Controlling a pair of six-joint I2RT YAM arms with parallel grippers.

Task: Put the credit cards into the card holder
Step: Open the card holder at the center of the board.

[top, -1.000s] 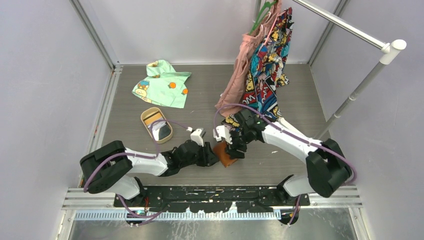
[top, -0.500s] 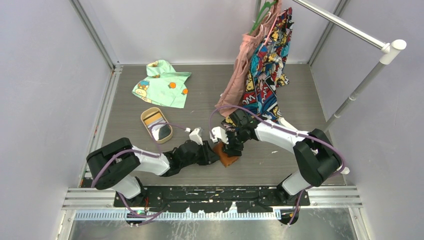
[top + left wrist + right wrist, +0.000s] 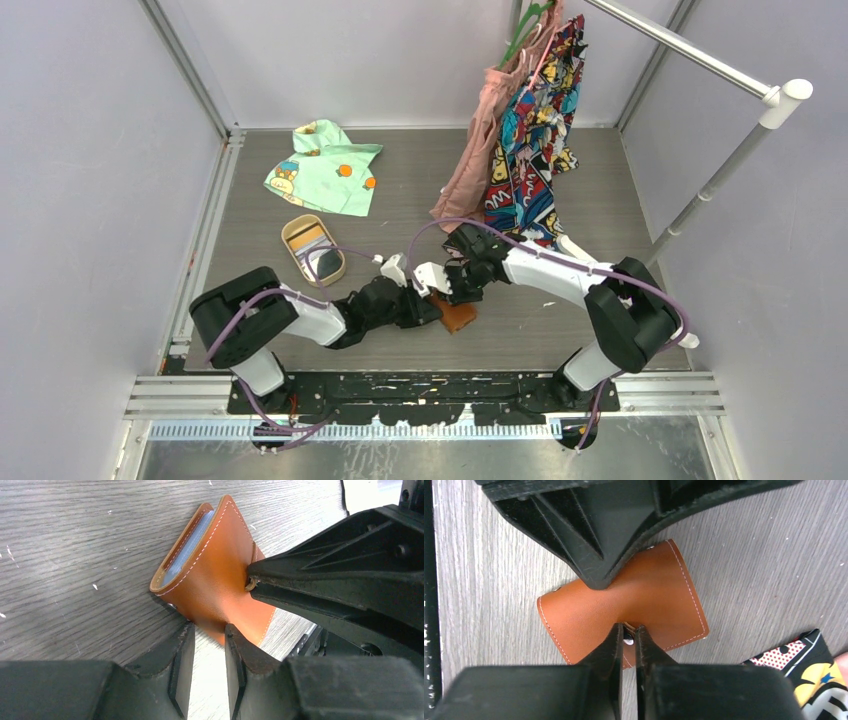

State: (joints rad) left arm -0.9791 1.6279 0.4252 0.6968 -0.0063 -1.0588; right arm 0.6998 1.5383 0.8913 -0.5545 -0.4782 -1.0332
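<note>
The card holder's covers stay shut while the robot's left gripper pinches the holder's folded edge, so that gripper should open and take one cover (image 3: 176, 550) to spread the holder.
The brown leather card holder (image 3: 460, 317) (image 3: 217, 582) (image 3: 624, 605) lies folded on the table between both grippers. A light blue card edge (image 3: 191, 549) shows inside its open side. My left gripper (image 3: 430, 306) (image 3: 206, 630) pinches the holder's near edge at its fingertips. From the opposite side, my right gripper (image 3: 447, 291) (image 3: 628, 630) is shut on the holder's snap tab (image 3: 628, 640), with the leather broad and smooth between the two grips. More credit cards (image 3: 322, 260), white and grey, lie in the tan oval tray (image 3: 291, 232).
A green printed garment (image 3: 325, 167) lies at the back left. Pink and comic-print clothes (image 3: 525, 120) hang from a rail (image 3: 700, 60) at the back right, their hem (image 3: 819, 680) close beside the right gripper.
My right gripper has slid left onto the holder and its jaws have closed on the snap tab. The left jaws narrowed slightly, and the left arm shifted a little to the right.
</note>
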